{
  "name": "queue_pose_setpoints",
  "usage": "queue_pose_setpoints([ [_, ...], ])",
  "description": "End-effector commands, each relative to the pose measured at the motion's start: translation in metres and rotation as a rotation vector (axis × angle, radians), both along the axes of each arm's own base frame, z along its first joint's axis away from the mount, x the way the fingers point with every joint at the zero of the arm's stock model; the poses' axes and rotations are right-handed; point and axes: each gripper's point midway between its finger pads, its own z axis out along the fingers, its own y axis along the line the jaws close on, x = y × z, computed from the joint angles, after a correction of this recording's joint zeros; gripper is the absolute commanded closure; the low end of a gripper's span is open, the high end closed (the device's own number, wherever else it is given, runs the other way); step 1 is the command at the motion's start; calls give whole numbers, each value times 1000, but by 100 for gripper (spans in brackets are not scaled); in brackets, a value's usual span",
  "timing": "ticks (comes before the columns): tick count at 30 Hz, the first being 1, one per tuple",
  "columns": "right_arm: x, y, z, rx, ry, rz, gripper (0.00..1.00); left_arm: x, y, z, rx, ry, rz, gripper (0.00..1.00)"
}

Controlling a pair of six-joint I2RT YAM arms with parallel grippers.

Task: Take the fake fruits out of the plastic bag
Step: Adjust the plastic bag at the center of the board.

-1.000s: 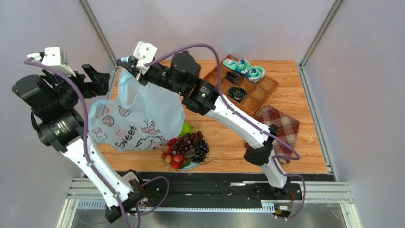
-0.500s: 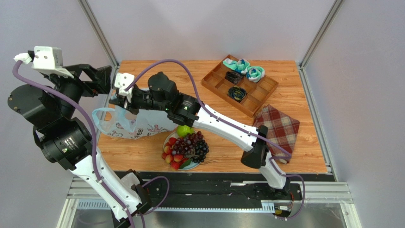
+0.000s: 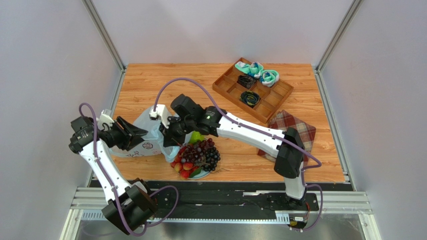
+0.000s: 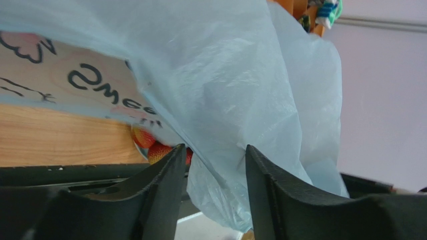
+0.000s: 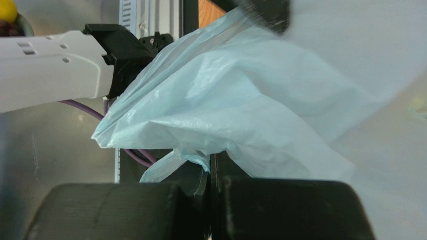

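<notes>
Next, my left gripper pinches the bag's loose film (image 4: pixel 220 167) and spreads the bag's opening before it reaches in, because the plastic bag sags with only my right gripper holding it.
The pale-blue plastic bag (image 3: pixel 144 136) lies slumped on the table's left front, its lettering showing. My right gripper (image 3: pixel 168 139) is shut on a fold of the bag's film, as the right wrist view (image 5: pixel 210 172) shows. My left gripper (image 3: pixel 140 134) is open at the bag's left side, and bag film (image 4: pixel 225 100) hangs between its fingers (image 4: pixel 168 180). To the right of the bag, a plate (image 3: pixel 200 174) holds the red fruits (image 3: pixel 183 165), the purple grapes (image 3: pixel 206 152) and the green fruit (image 3: pixel 196 136). The red fruits also show in the left wrist view (image 4: pixel 150 147). The banana is not clearly in view.
A wooden compartment tray (image 3: pixel 280 92) with teal-white rolled socks (image 3: pixel 269 76) and black coiled items stands at the back right. A red plaid cloth (image 3: pixel 298 131) lies at the right. The table's front edge and metal rail (image 3: pixel 225 197) run just below the plate.
Both arms have come down and toward the front. The bag, held up in the air a second ago, now rests on the table. My left gripper has dropped to the bag's left side.
</notes>
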Motion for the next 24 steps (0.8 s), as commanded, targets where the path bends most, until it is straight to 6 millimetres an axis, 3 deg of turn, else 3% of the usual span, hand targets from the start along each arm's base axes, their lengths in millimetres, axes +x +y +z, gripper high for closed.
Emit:
queue_pose_setpoints([
  [1, 8, -17, 67, 134, -3, -69, 100, -12, -25, 21, 14, -119, -123, 51],
  [4, 8, -16, 79, 166, 6, -55, 100, -10, -31, 6, 15, -63, -149, 57],
  [7, 18, -14, 86, 176, 32, -112, 100, -9, -44, 9, 0, -80, -179, 82],
  [10, 27, -7, 87, 180, 31, -142, 100, -8, -51, 43, 38, -195, -225, 86],
  [11, 30, -4, 86, 181, 33, -145, 100, -4, -49, 70, 84, -271, -236, 86],
  [13, 37, -1, 84, 186, 56, -175, 100, -2, -44, 94, 171, -328, -245, 85],
  [14, 42, 1, 80, 184, 72, -191, 100, -4, -44, 126, 248, -414, -253, 84],
  [16, 53, 2, 80, 196, 99, -236, 100, -8, -48, 146, 286, -470, -278, 83],
  [17, 57, 2, 79, 194, 100, -246, 100, -13, -52, 156, 293, -496, -293, 90],
  [18, 61, 3, 81, 200, 101, -254, 100, -18, -55, 152, 268, -471, -302, 99],
  [24, 70, 7, 85, 221, 106, -251, 100, -33, -59, 107, 220, -340, -339, 100],
])
